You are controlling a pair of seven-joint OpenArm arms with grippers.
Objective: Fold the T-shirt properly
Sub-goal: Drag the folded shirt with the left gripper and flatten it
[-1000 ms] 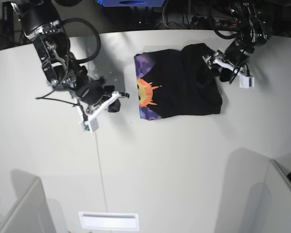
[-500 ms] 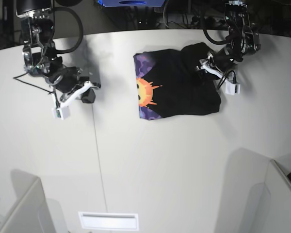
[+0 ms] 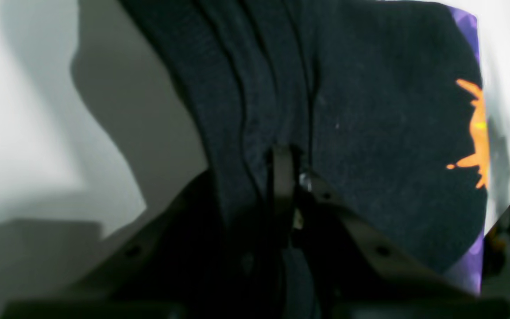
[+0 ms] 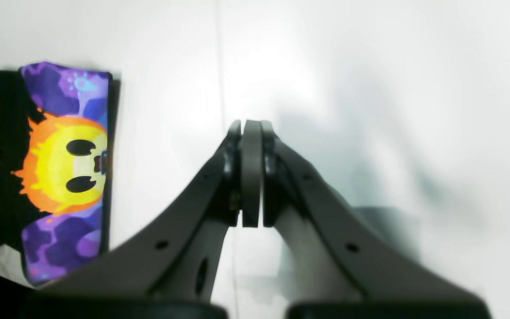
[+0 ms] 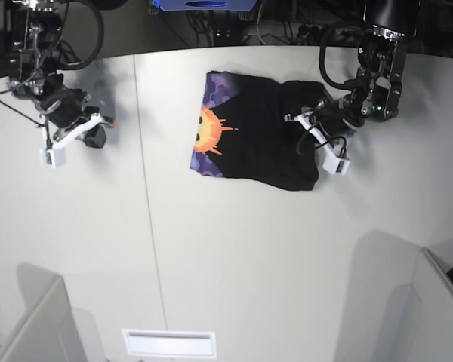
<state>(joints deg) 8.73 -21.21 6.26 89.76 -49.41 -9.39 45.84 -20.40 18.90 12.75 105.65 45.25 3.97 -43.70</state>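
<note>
My left gripper will release the black T-shirt's held edge a little above the white table [image 5: 219, 186], with the sun print at the opposite end of the folded shirt.
The black T-shirt [image 5: 260, 136] lies partly folded at the back of the white table, its orange-yellow sun print on purple [image 5: 205, 128] showing along its left edge. My left gripper [image 5: 303, 125] is at the shirt's right edge. In the left wrist view the left gripper [image 3: 287, 170] is shut on a raised fold of the black T-shirt [image 3: 392, 133]. My right gripper [image 5: 97, 136] hovers far left of the shirt, shut and holding nothing. The right wrist view shows the right gripper [image 4: 250, 133] with its pads pressed together, and the T-shirt's print [image 4: 67, 164] off to the left.
A thin seam [image 5: 147, 226] runs front to back across the table [image 5: 234, 249]. Grey partitions stand at the front left [image 5: 38, 324] and front right [image 5: 430, 309]. A white slot [image 5: 168, 343] sits at the front edge. Cables and dark equipment [image 5: 234, 23] line the back.
My left gripper has shut on the shirt's right edge, and the shirt has shifted left and turned a little. My right arm has drawn away to the far left, still shut.
</note>
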